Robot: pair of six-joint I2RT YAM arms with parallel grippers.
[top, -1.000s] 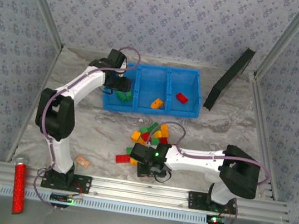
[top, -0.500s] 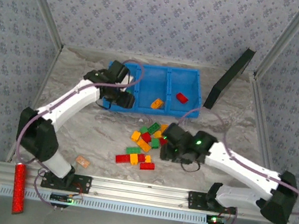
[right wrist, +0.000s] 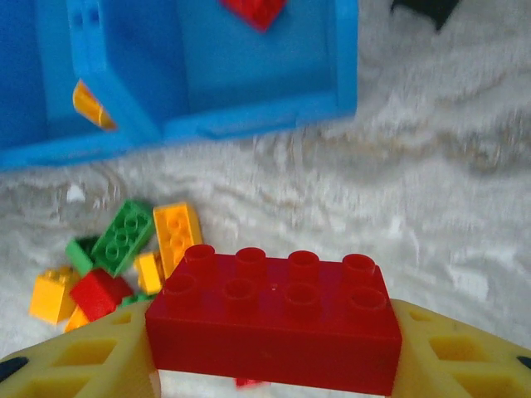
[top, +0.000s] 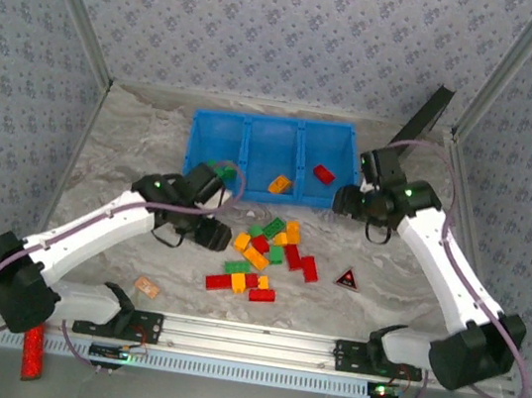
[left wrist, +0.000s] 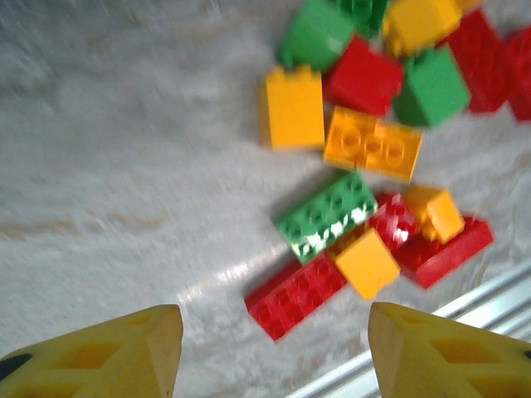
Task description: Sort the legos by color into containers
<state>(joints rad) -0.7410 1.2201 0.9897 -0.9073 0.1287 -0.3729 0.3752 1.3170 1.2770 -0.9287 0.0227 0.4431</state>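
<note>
I will use my right gripper to set the red eight-stud brick down between the blue bin's divider and the red brick (top: 315,181) (right wrist: 231,40) that is inside.
The legos (top: 268,254) lie in a loose red, green and orange pile mid-table. My left gripper (top: 218,239) hovers at the pile's left edge. It stands open (left wrist: 274,356), with a red brick (left wrist: 297,293) on the table below the gap. My right gripper (top: 339,200) is at the front right corner of the blue bin (top: 193,148). It is shut (right wrist: 274,352) on a red eight-stud brick (right wrist: 274,319). The compartments hold a green brick (top: 218,169) on the left, an orange one (top: 279,184) in the middle and a red one (top: 324,174) on the right.
A black triangle with a red mark (top: 347,278) lies right of the pile. A black flat panel (top: 419,127) leans at the back right. A small tan card (top: 146,287) sits front left, and a red glittery cylinder (top: 30,356) rests past the front rail.
My left gripper left the bin's left compartment and moved across beside the pile. My right gripper rose from the pile with the red brick and swung to the bin's right end.
</note>
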